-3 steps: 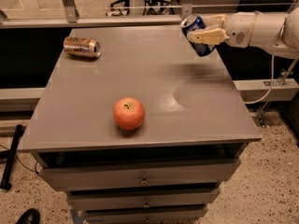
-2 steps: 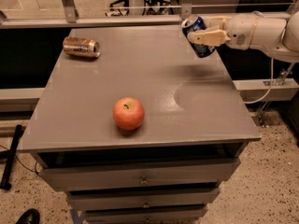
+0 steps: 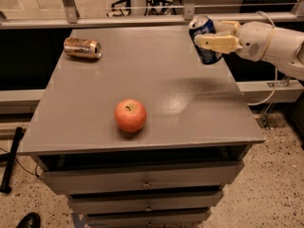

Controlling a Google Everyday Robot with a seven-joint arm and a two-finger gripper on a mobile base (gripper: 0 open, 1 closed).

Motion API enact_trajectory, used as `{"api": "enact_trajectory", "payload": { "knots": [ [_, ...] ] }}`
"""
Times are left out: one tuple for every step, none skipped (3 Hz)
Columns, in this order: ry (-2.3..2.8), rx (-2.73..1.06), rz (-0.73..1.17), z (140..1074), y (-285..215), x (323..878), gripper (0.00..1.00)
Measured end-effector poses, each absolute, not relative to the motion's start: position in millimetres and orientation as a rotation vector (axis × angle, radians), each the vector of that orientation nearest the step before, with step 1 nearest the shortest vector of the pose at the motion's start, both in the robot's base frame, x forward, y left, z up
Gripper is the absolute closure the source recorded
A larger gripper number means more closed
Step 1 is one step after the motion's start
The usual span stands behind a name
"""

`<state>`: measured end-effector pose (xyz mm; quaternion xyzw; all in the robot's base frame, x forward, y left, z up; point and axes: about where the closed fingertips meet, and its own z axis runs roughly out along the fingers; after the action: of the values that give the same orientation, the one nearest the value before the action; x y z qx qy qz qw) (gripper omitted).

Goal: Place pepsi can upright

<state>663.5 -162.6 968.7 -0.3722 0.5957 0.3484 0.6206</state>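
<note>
The robot's gripper needs to release the pepsi can upright on the grey table, between the red apple and the table's side edge (image 3: 220, 105). The can is now held tilted above the table.
The blue pepsi can (image 3: 204, 41) with white lettering is held in my gripper (image 3: 213, 37) above the far right part of the grey table (image 3: 166, 94). The can is tilted a little, its silver top pointing up and to the left. My gripper's cream fingers (image 3: 216, 43) are shut around the can's side, reaching in from the right. My white arm (image 3: 270, 44) extends off the right edge of the view.
A gold-brown can (image 3: 82, 47) lies on its side at the table's far left. A red apple (image 3: 130, 115) stands near the front middle. The table has drawers (image 3: 142, 179) below. A metal rail (image 3: 142, 18) runs behind the table.
The can in my gripper has turned more upright and moved slightly to the front and to the right. The apple and the gold-brown can have not moved.
</note>
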Motion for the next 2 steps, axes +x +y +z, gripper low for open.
{"api": "enact_trajectory", "payload": {
  "knots": [
    [1.34, -0.81, 0.837, 968.0, -164.7, 633.8, 1.0],
    [1.309, -0.78, 0.86, 961.0, -172.0, 612.7, 1.0]
  ]
}}
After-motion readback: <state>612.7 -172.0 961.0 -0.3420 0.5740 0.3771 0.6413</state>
